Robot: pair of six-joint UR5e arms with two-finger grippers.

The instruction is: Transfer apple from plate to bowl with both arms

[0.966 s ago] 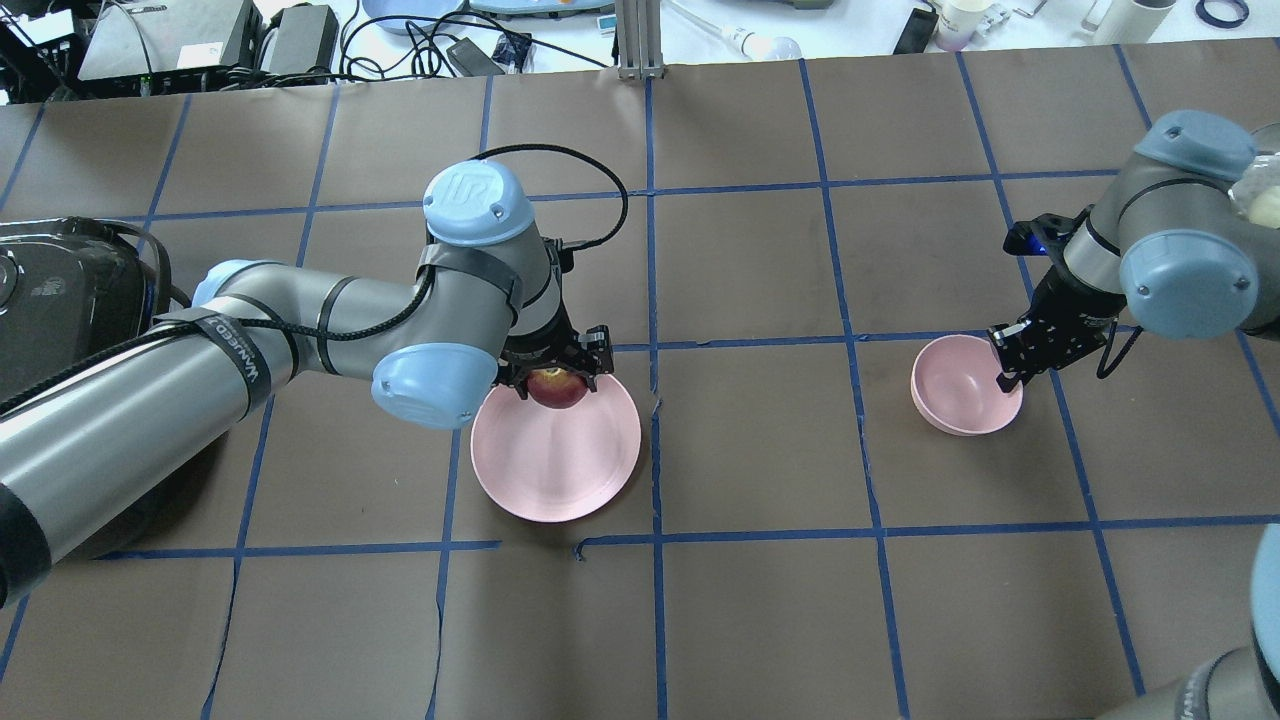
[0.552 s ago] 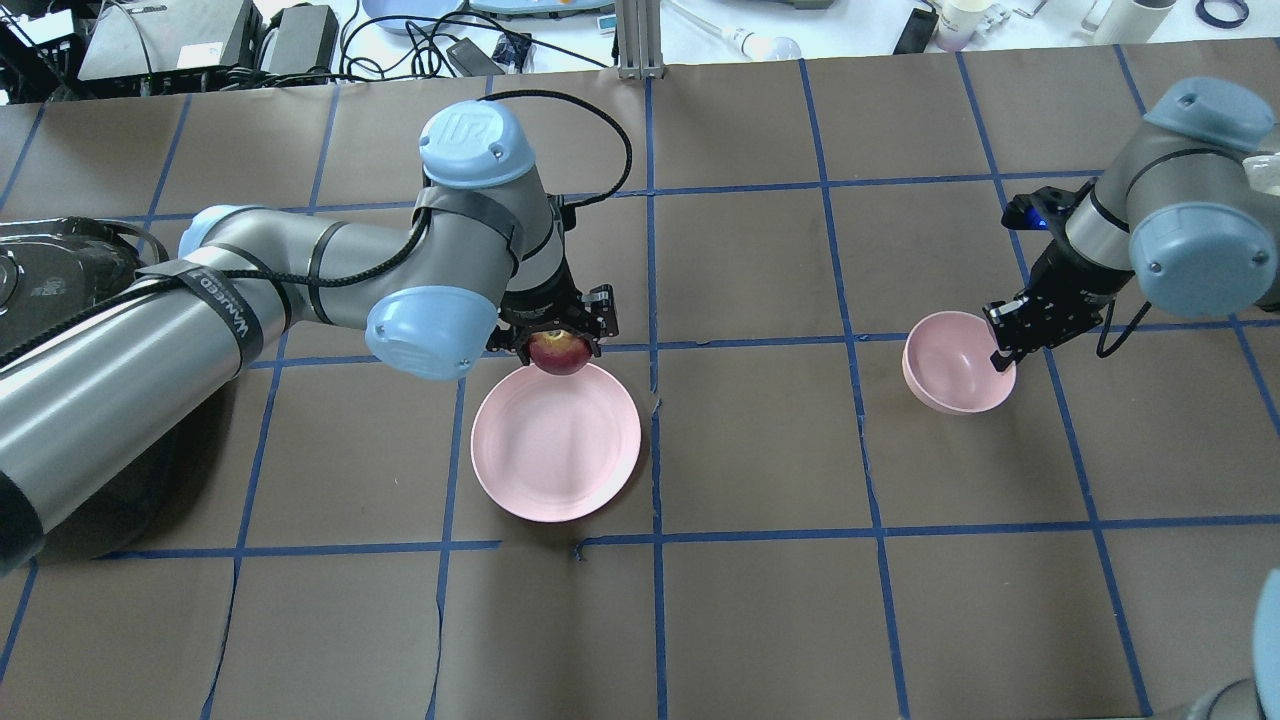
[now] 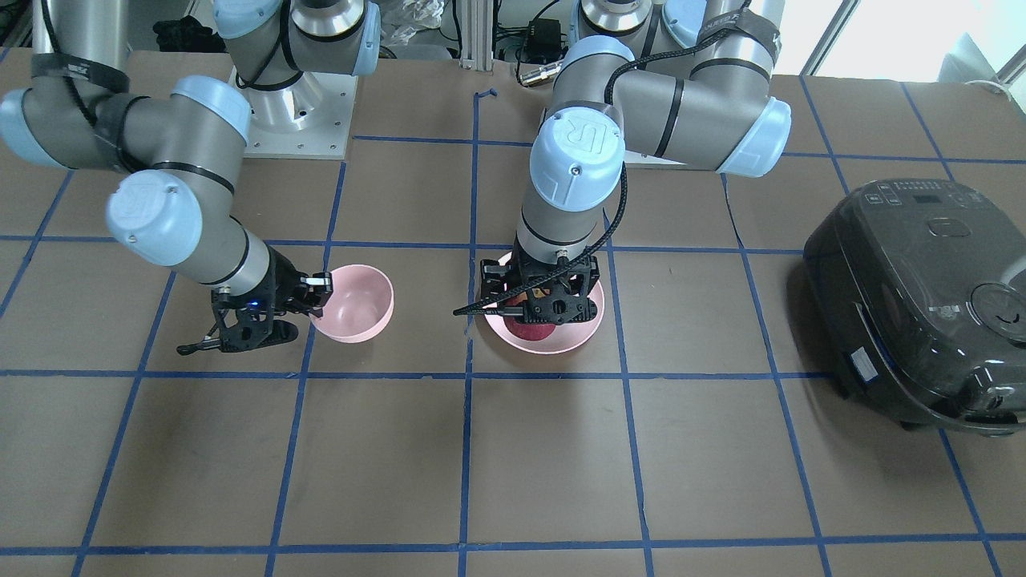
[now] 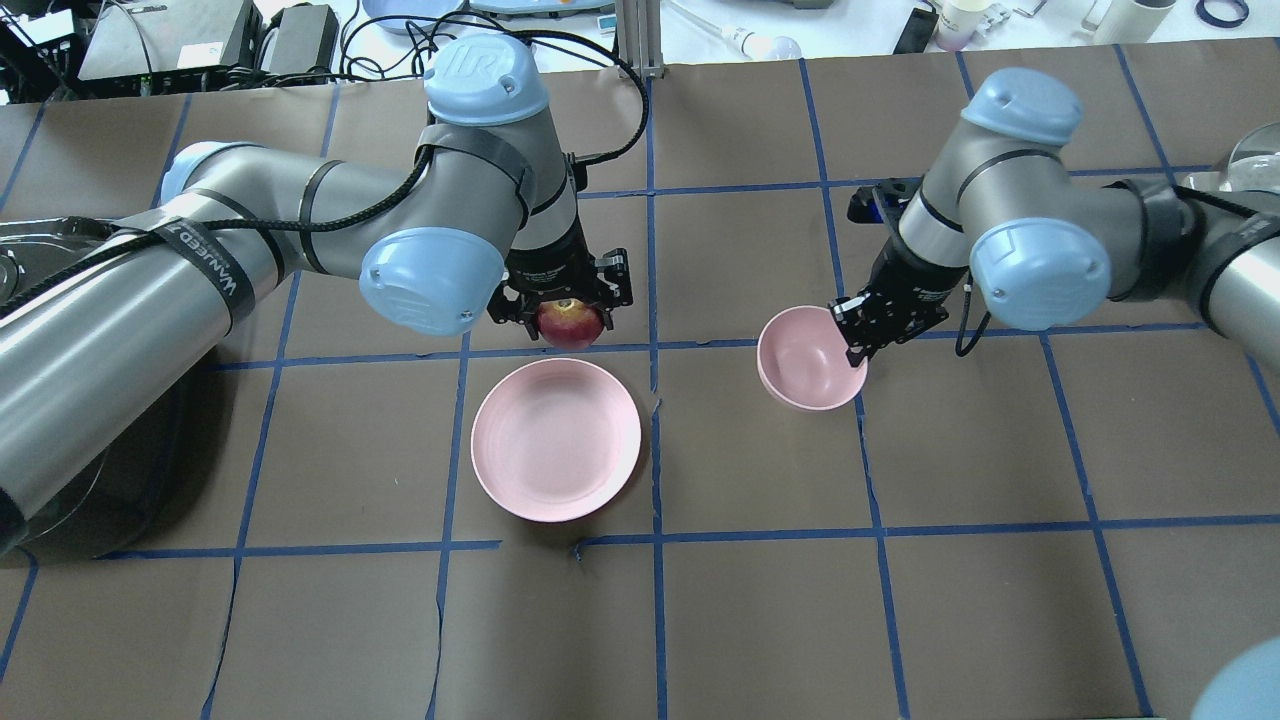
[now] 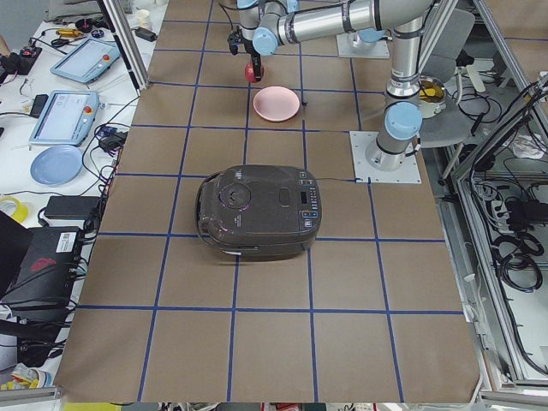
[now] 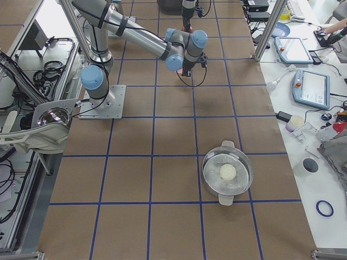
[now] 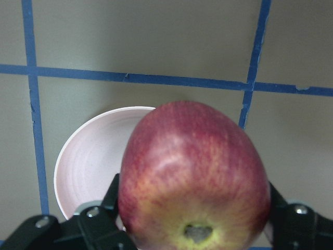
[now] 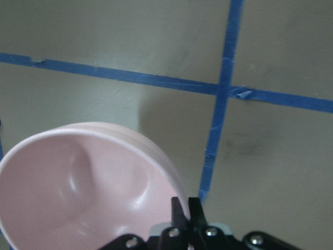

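My left gripper is to let go of the dark-red apple inside the small pink bowl (image 3: 381, 318), next to the pale-pink plate. The apple is now still held above the plate.
My left gripper (image 4: 568, 316) is shut on the dark-red apple (image 4: 571, 326) and holds it in the air above the pale-pink plate (image 4: 556, 440). In the left wrist view the apple (image 7: 195, 172) fills the frame, with the plate (image 7: 86, 172) below and behind it. My right gripper (image 4: 858, 350) is shut on the right rim of the small pink bowl (image 4: 805, 358) and holds it tilted, right of the plate. The bowl (image 8: 78, 192) looks empty in the right wrist view. In the front-facing view the bowl (image 3: 354, 303) and the plate (image 3: 589, 324) are about a tile apart.
A black rice cooker (image 3: 922, 296) stands on the robot's left side of the table. A metal pot (image 6: 227, 173) with a pale knob on its clear lid stands far out on the right side. An aluminium post (image 4: 635, 40) and cables line the far edge.
My left gripper has lifted the apple off the plate and moved it toward the far side. My right gripper has carried the bowl left, toward the table's middle.
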